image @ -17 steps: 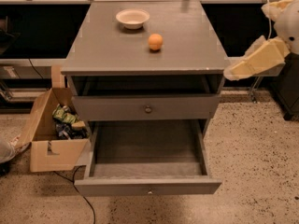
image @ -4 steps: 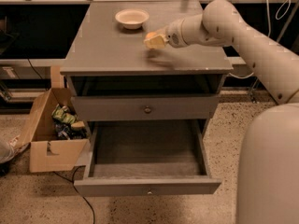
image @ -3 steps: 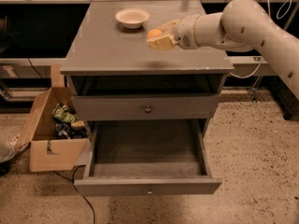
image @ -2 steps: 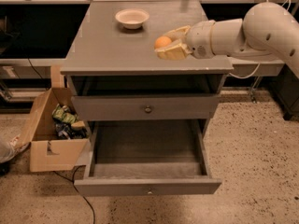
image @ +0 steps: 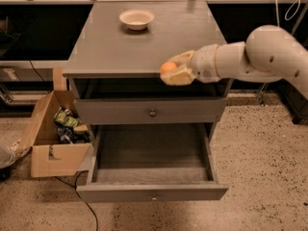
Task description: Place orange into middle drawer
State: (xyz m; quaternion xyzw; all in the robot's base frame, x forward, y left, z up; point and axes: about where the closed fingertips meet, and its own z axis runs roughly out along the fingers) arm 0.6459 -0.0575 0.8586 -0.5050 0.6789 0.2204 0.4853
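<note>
Next, I release the orange near the centre of the open middle drawer's bare bottom (image: 163, 160).
The orange (image: 168, 67) is held between the pale fingers of my gripper (image: 174, 70), in the air over the front edge of the grey cabinet top (image: 110, 47). My white arm reaches in from the right. The middle drawer (image: 152, 191) is pulled open below, its inside bare, with a tiny pale knob on its front. The orange hangs above the drawer's back part, well above it.
A shallow white bowl (image: 136, 19) stands at the back of the cabinet top. The upper drawer front (image: 152, 111) with a dark knob is closed. An open cardboard box (image: 54, 134) with packets stands on the floor at the left. Speckled floor lies around.
My gripper closed on the orange on the cabinet top, lifted it, and carried it forward and right to the front edge.
</note>
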